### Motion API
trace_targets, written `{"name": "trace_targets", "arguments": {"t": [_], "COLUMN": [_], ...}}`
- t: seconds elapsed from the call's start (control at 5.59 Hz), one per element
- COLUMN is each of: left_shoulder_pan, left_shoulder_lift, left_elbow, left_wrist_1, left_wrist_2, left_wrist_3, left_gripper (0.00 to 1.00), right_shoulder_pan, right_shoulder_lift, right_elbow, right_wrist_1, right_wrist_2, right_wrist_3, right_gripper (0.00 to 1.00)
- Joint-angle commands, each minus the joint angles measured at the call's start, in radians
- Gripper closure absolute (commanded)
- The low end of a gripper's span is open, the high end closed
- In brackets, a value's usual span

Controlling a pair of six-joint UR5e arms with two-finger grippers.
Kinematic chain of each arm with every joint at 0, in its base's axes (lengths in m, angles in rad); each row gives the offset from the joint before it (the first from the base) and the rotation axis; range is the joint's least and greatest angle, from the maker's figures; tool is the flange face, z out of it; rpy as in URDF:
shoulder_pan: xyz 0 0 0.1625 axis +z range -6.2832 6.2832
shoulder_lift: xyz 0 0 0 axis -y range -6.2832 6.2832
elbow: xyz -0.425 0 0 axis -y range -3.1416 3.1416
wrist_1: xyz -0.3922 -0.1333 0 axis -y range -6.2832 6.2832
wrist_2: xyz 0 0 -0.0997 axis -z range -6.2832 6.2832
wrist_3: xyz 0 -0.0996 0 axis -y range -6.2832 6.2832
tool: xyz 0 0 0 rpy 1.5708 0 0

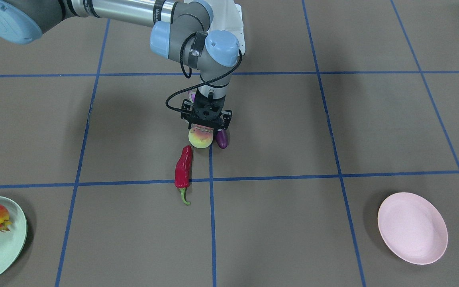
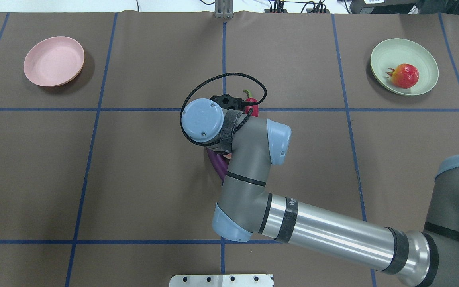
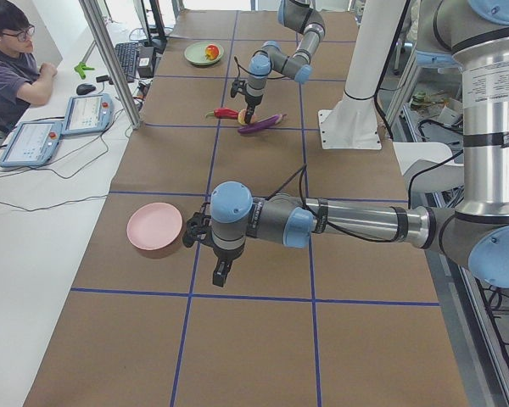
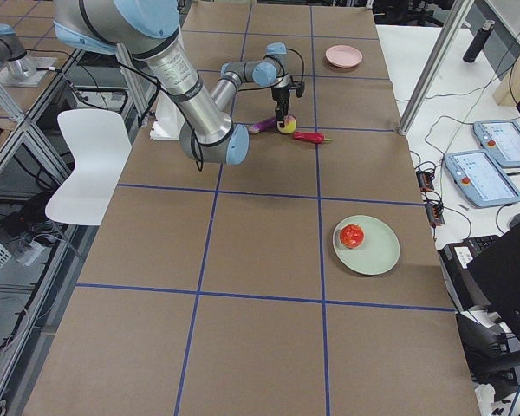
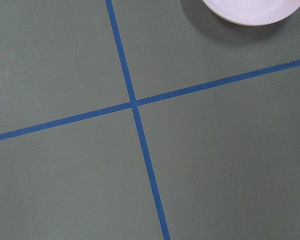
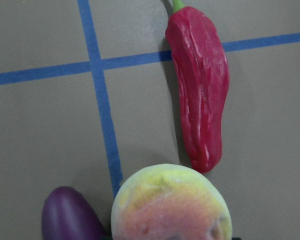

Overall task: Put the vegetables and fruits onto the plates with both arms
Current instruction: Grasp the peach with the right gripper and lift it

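I should release the peach from my right gripper on the mint green plate (image 1: 4,234) by the pomegranate's top.
My right gripper (image 1: 203,135) points straight down at mid-table, shut on the pink-and-yellow-green peach (image 1: 200,140), which sits at or just above the mat. The peach (image 6: 170,205) fills the bottom of the right wrist view. The purple eggplant (image 1: 222,138) lies right beside it, mostly hidden under the arm. The red chili (image 1: 183,169) lies just beyond, free on the mat. The pomegranate (image 2: 405,75) rests in the mint green plate (image 2: 385,54). The pink plate (image 2: 54,59) holds nothing. My left gripper (image 3: 220,273) hangs near the pink plate; I cannot tell its state.
Blue tape lines divide the brown mat into squares. A person sits at a side desk (image 3: 34,195) with tablets and cables, beyond the table's far edge. A white chair (image 4: 87,165) stands behind the robot. The white base (image 2: 221,280) is at the near edge.
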Motion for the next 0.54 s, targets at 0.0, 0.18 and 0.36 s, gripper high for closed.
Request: {"name": "trace_targets", "arguments": {"t": [0.0, 0.18, 0.36], "left_shoulder_pan": [0.000, 0.000, 0.000], "left_shoulder_lift": [0.000, -0.001, -0.001], "left_elbow": [0.001, 0.001, -0.001], "left_wrist_1": [0.000, 0.000, 0.000], "left_wrist_2": [0.000, 0.000, -0.002], "left_wrist_3": [0.000, 0.000, 0.000], "left_gripper": [0.00, 0.00, 0.00], "right_shoulder_pan": [0.069, 0.173, 0.306], "right_shoulder_lift": [0.001, -0.038, -0.115], "right_elbow": [0.045, 0.088, 0.117], "right_wrist_1": [-0.006, -0.005, 0.004], "right_wrist_2": [0.061, 0.175, 0.301], "right_wrist_3": [-0.105, -0.241, -0.488], "right_gripper": [1.00, 1.00, 1.00]}}
